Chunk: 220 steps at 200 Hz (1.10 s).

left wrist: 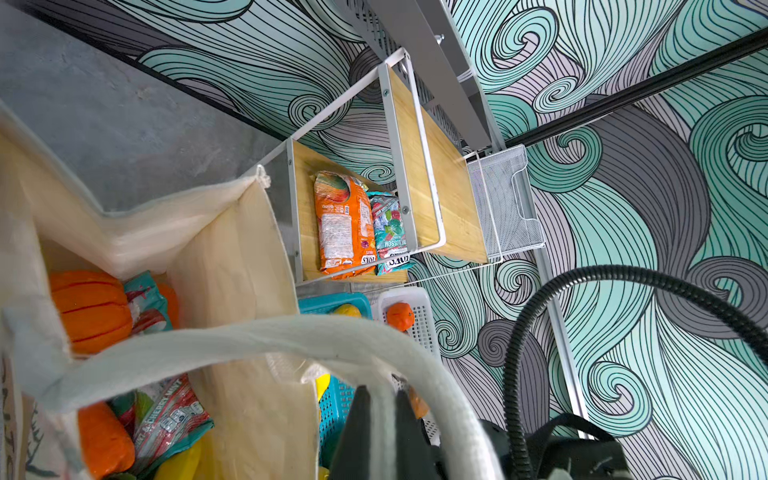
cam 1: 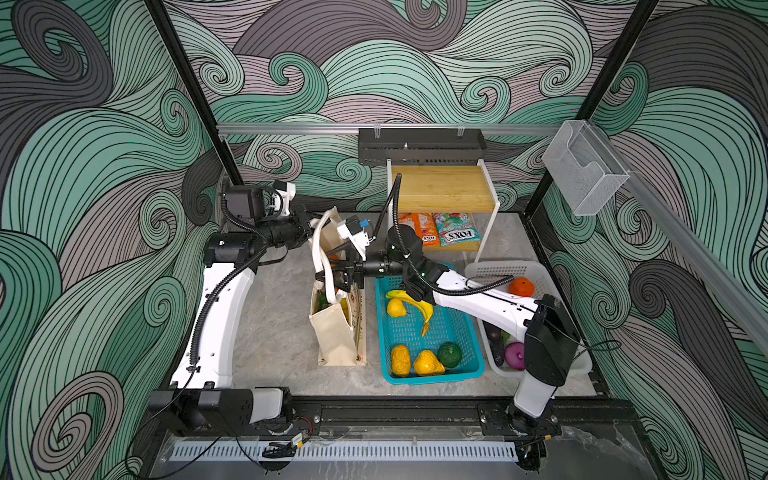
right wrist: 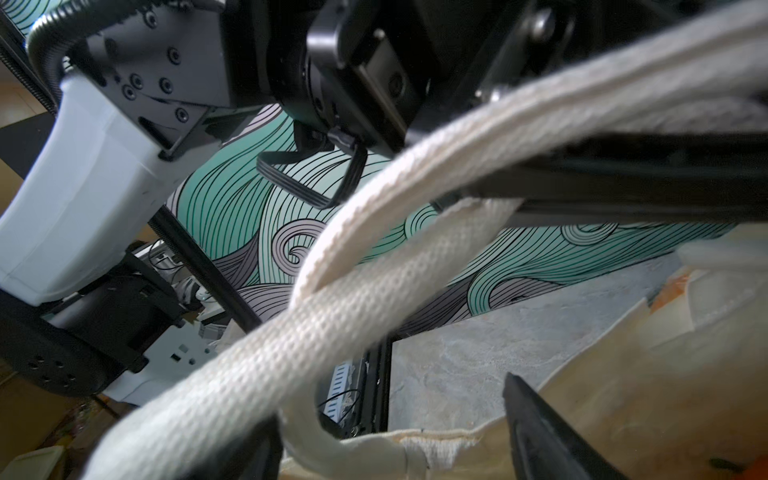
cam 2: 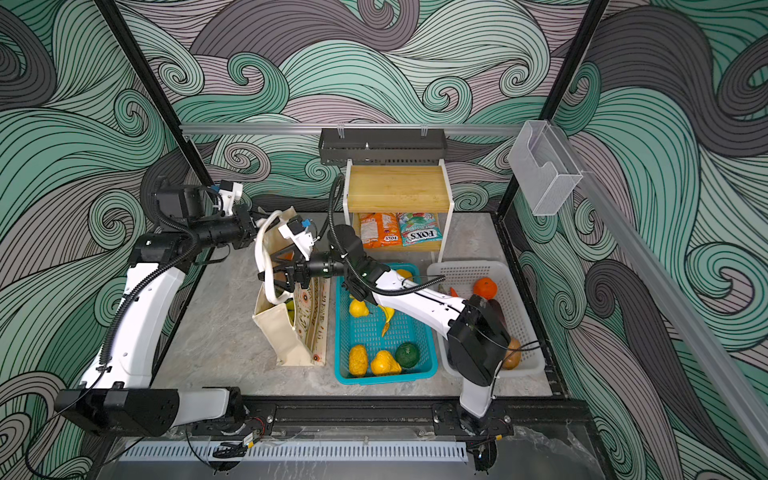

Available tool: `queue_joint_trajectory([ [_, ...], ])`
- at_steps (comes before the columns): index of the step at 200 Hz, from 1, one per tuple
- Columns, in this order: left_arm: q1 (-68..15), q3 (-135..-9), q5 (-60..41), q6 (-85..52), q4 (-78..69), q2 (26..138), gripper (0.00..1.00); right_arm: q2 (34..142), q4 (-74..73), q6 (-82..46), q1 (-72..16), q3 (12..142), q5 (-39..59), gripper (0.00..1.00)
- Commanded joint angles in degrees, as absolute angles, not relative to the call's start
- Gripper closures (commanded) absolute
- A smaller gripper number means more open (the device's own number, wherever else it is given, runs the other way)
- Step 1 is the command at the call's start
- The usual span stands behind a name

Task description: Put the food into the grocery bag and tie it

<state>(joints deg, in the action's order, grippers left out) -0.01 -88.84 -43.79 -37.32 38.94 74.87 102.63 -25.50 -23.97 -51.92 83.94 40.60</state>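
Note:
The grocery bag's crossed handles rest loosely over my right gripper's finger, so my right gripper will close on the handle loop (right wrist: 300, 424) and draw it away from my left gripper.
The grocery bag (cam 1: 334, 338) (cam 2: 282, 338), a cream canvas tote, stands open in the middle of the table. In the left wrist view it holds food: an orange pumpkin (left wrist: 91, 311), a teal-red snack packet (left wrist: 166, 419), a carrot (left wrist: 104, 440) and something yellow. My left gripper (cam 1: 309, 226) (left wrist: 381, 392) is shut on one white rope handle (left wrist: 291, 332), lifted at the bag's far end. My right gripper (cam 1: 334, 279) (right wrist: 395, 415) hangs over the bag's mouth. Its jaws are wide apart, with the crossing handles (right wrist: 374, 299) lying over one finger.
A teal basket (cam 1: 432, 374) with a banana and yellow and green fruit stands right of the bag. Right of it is a white basket (cam 1: 498, 270) holding an orange (cam 1: 521, 286) and vegetables. A wooden shelf (cam 1: 440, 191) at the back holds two snack packets (cam 1: 457, 235).

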Motion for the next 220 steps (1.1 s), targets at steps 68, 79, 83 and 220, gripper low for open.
queue_joint_trajectory([
  [68,3.0,-86.5,-44.9,-37.0,36.1,71.0,1.00,102.5,-26.0,-27.1,-54.0,87.5,26.7,0.71],
  [79,3.6,-86.4,-45.0,-36.8,36.4,70.8,1.00,103.1,-24.3,-27.2,-54.1,89.0,26.6,0.65],
  [83,3.7,-86.4,-45.0,-36.8,36.5,70.7,1.00,103.4,-23.7,-27.3,-54.2,89.6,26.7,0.59],
  [220,8.5,-92.3,-30.5,-26.7,51.5,69.3,1.00,103.1,-6.3,-20.6,-55.6,94.4,24.1,0.99],
])
